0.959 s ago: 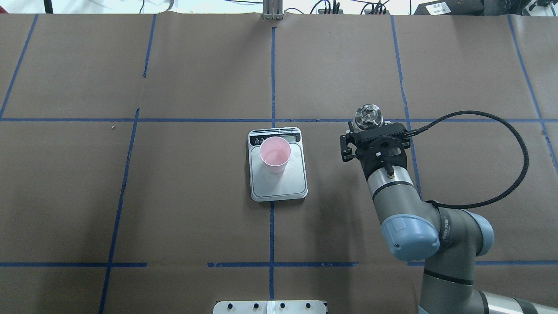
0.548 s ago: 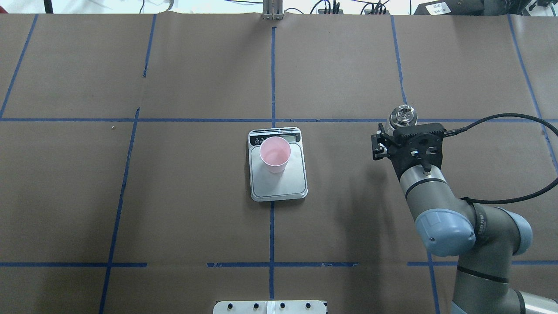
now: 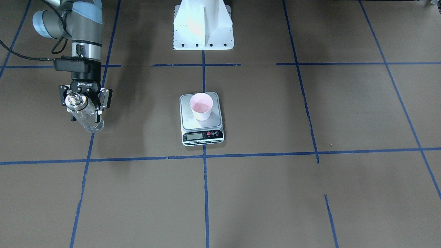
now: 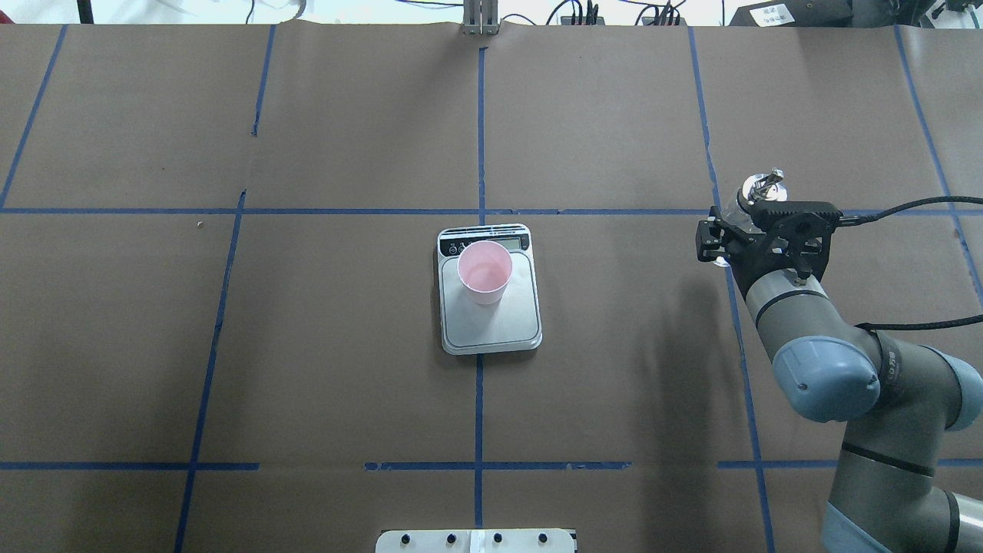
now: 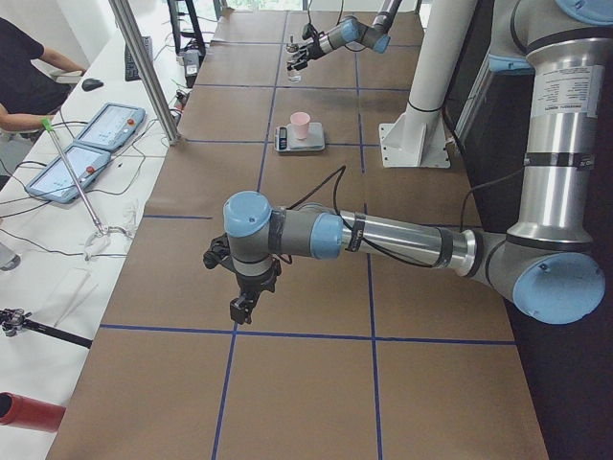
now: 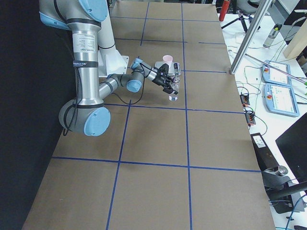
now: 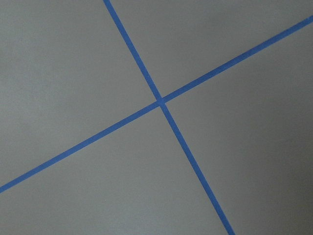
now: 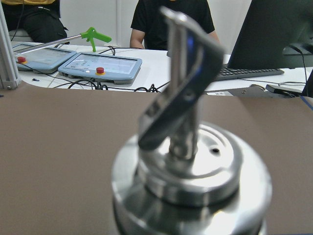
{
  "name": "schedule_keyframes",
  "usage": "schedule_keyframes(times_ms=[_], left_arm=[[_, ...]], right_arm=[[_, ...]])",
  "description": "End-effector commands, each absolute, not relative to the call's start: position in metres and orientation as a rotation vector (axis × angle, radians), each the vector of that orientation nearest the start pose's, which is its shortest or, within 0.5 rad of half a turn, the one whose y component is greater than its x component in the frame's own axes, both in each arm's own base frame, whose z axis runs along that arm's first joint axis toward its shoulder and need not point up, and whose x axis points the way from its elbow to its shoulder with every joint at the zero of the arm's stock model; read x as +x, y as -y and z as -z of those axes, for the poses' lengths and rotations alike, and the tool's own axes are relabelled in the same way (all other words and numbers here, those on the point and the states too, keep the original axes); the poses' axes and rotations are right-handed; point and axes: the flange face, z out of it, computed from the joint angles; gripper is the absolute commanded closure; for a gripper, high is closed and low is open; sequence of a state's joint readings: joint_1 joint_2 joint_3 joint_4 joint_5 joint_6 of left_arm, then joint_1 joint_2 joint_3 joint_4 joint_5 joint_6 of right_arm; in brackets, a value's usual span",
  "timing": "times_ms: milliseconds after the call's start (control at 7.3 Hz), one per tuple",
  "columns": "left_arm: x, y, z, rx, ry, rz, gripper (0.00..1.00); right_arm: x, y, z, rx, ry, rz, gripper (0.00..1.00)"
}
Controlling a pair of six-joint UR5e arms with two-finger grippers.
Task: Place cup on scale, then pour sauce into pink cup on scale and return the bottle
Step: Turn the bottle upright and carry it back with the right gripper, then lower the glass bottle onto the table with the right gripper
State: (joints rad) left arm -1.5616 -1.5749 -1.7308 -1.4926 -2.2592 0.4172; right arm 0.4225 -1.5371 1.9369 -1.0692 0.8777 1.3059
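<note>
The clear bottle, now held upright well beside the scale, will go down from my right gripper onto the blue tape line (image 3: 97,125) behind the tape crossing next to the scale.
The pale pink cup (image 4: 484,270) stands upright on the far half of the scale (image 4: 491,326), just behind its display; the front-facing view shows the cup (image 3: 201,106) and the scale (image 3: 186,120) too. Well to the right, my right gripper (image 3: 84,100) is shut on the clear bottle (image 3: 88,119), gripping it below the silver collar. The bottle (image 4: 755,190) is upright, its pourer spout (image 8: 188,98) filling the right wrist view. I cannot tell whether its base touches the table. The sauce is too clear to make out. My left gripper (image 5: 239,309) hangs low over bare table; whether it is open or shut I cannot tell.
Blue tape lines (image 4: 480,138) divide the brown paper table cover. The white robot base (image 3: 203,27) stands behind the scale. A black cable (image 4: 906,206) trails from the right wrist. People sit behind blue control tablets (image 8: 100,63) beyond the table's far edge.
My right arm has carried the bottle to the right, away from the scale. The cup and scale have not moved.
</note>
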Motion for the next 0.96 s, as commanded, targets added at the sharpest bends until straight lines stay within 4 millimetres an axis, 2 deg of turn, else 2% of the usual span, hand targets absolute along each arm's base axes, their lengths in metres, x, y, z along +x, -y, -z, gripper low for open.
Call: schedule_keyframes(times_ms=[0, 822], left_arm=[[-0.066, 0.496, -0.59, 0.224, -0.661, -0.434, 0.0], [-0.066, 0.496, -0.59, 0.222, -0.662, -0.428, 0.0]], right_arm=[[-0.379, 0.384, -0.421, 0.829, 0.633, -0.518, 1.0], [-0.379, 0.381, -0.446, 0.767, 0.588, -0.52, 1.0]])
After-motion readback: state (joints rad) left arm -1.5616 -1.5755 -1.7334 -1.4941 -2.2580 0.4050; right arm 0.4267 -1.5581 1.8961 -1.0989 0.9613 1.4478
